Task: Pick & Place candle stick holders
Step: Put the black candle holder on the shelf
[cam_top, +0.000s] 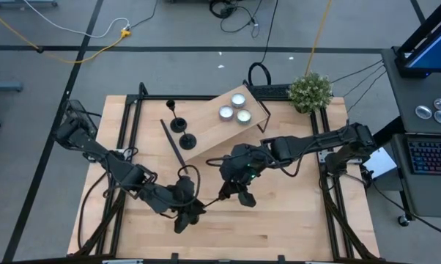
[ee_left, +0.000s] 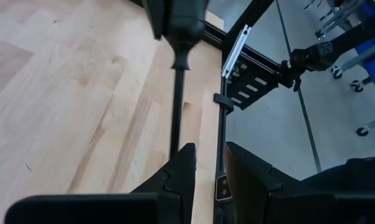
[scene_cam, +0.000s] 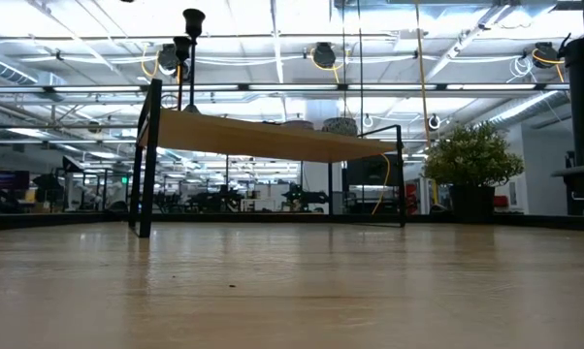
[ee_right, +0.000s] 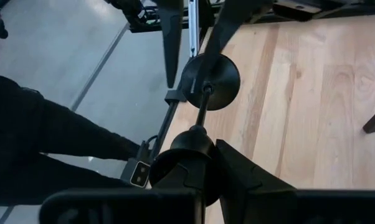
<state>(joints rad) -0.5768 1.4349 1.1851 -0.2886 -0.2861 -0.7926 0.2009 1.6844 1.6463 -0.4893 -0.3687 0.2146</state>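
Observation:
The stem is outside the gap between my left gripper's fingers. My left gripper needs to move over and pinch the stem (ee_left: 180, 73) near the cup before my right gripper opens.
One black candle stick holder (cam_top: 212, 199) hangs in the air between my two grippers over the table's near middle. My left gripper (cam_top: 197, 207) is open at its round disc base (ee_right: 215, 84). My right gripper (cam_top: 226, 193) is shut on its cup end (ee_right: 192, 142). The thin stem (ee_left: 177, 106) runs from one gripper to the other. Two more candle stick holders (cam_top: 171, 106) (cam_top: 185, 138) stand upright at the left end of the raised wooden shelf (cam_top: 206, 128). The low view shows their tops (scene_cam: 192, 19) and neither gripper. My left gripper has its two fingers (ee_right: 172, 56) at the thin stem near the disc base (ee_right: 186, 71), coming slanting down from the table's left. The fingers themselves hide the exact meeting place in its own wrist view. The holder is lifted clear of the table. My right gripper pinches the rounded cup end (ee_right: 194, 138) between its two fingers, slanting down from the table's right and pointing along the stem. The stem (ee_right: 203, 106) runs straight out ahead of the fingers to the disc base. The holder lies roughly level in the air.
Three silvery tealights (cam_top: 234, 108) sit on the shelf's right half. A small potted plant (cam_top: 310, 92) stands at the table's far right corner. A thin black bar (cam_top: 173, 143) lies by the shelf's left end. Bare wood (cam_top: 279, 220) spreads at the near right.

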